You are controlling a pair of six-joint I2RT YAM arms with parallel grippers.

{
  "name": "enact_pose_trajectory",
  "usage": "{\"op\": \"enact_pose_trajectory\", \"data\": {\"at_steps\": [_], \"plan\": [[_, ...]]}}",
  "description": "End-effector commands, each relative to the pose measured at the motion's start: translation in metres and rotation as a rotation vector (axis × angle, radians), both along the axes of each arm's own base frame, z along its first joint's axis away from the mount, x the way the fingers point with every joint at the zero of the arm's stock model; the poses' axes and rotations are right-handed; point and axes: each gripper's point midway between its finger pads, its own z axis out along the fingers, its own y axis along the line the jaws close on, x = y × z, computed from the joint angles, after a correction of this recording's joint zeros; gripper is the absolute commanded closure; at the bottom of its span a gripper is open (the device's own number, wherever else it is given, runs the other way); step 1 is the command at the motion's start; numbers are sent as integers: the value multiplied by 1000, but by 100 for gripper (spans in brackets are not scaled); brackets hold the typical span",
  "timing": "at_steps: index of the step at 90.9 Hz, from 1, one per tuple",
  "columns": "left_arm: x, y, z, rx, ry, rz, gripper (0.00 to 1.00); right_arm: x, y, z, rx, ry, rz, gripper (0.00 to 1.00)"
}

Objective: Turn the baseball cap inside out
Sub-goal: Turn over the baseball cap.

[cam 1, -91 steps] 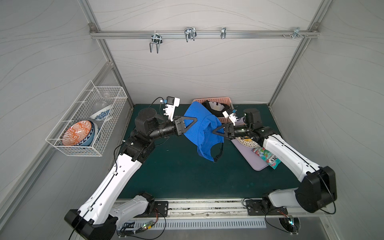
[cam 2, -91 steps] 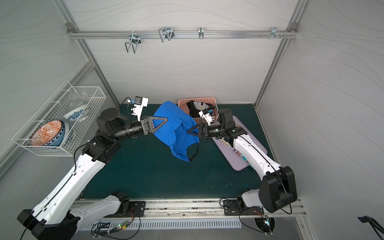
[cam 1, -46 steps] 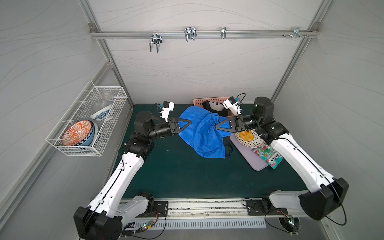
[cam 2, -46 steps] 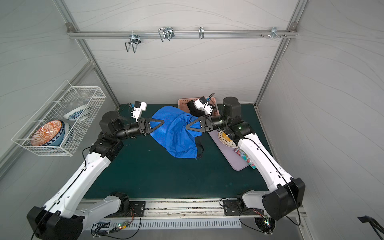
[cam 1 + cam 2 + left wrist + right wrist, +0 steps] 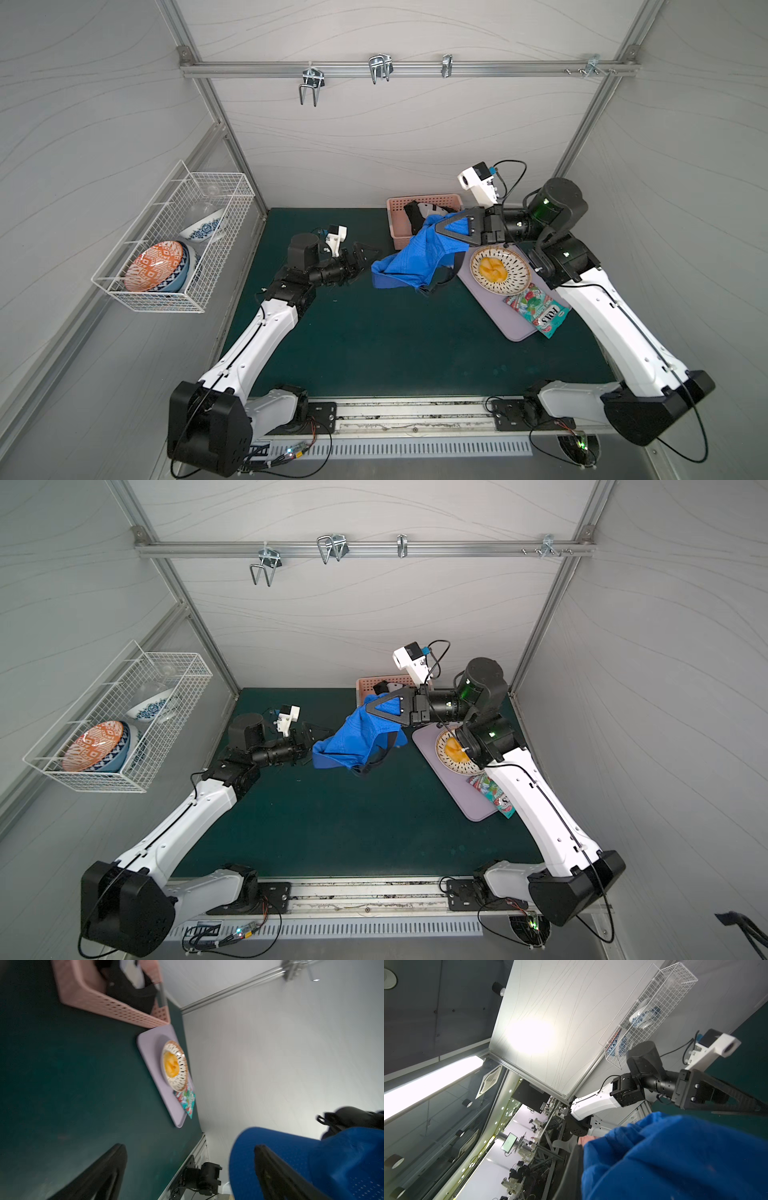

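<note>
I should next move my left gripper to the blue baseball cap's loose lower edge (image 5: 392,280) (image 5: 242,1152) and close it there, while my right gripper holds the cap's upper edge.
The blue baseball cap (image 5: 415,257) (image 5: 357,737) hangs crumpled above the green mat. Its upper edge is pinched in my right gripper (image 5: 436,227) (image 5: 369,707), which is shut on it near the pink basket. The black strap dangles at the cap's lower edge. My left gripper (image 5: 366,252) (image 5: 321,732) stands open just left of the cap, holding nothing. In the left wrist view the gripper (image 5: 191,1155) has its jaws wide apart, with the cap (image 5: 311,1157) behind one finger. In the right wrist view the cap (image 5: 675,1157) covers all but one finger (image 5: 572,1167).
A pink basket (image 5: 395,208) with a dark item stands at the back. Right of the cap lies a purple tray (image 5: 498,316) with a plate of orange food (image 5: 500,270) and a candy packet (image 5: 538,311). A wire basket (image 5: 178,245) of bowls hangs on the left wall.
My right gripper closed on the cap and lifted it to the right. My left gripper opened, let the cap go and moved down. The cap now hangs from the right gripper alone.
</note>
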Motion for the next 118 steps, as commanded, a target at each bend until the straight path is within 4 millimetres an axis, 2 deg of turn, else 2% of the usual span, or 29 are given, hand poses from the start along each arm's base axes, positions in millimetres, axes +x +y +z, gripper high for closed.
{"op": "enact_pose_trajectory", "data": {"at_steps": [1,11,19,25,30,37,48,56,66,85,105,118], "plan": [[0,25,3,152,-93,107,0,38,3,-8,35,81,-179,100],[-4,41,4,233,-177,172,0,64,7,-34,2,170,-277,100],[-13,50,22,283,-343,197,0,77,4,-53,-31,209,-358,100],[-25,47,44,319,-529,142,1,85,2,-63,-57,225,-405,100],[-44,38,63,348,-702,52,2,88,1,-69,-77,233,-429,100],[-65,31,77,413,-878,-64,5,91,3,-74,-94,248,-426,100],[-80,23,82,525,-1014,-219,13,92,12,-75,-112,256,-365,100],[-80,17,87,571,-1049,-301,25,91,17,-77,-140,256,-322,100],[-83,0,91,626,-1124,-397,33,92,17,-83,-165,267,-321,100],[-98,-38,88,631,-1238,-532,36,94,17,-84,-164,294,-326,100],[-87,-48,81,690,-1312,-543,35,87,20,-78,-147,286,-293,100],[-86,-57,77,657,-1312,-583,41,86,20,-79,-148,292,-286,100]]}}
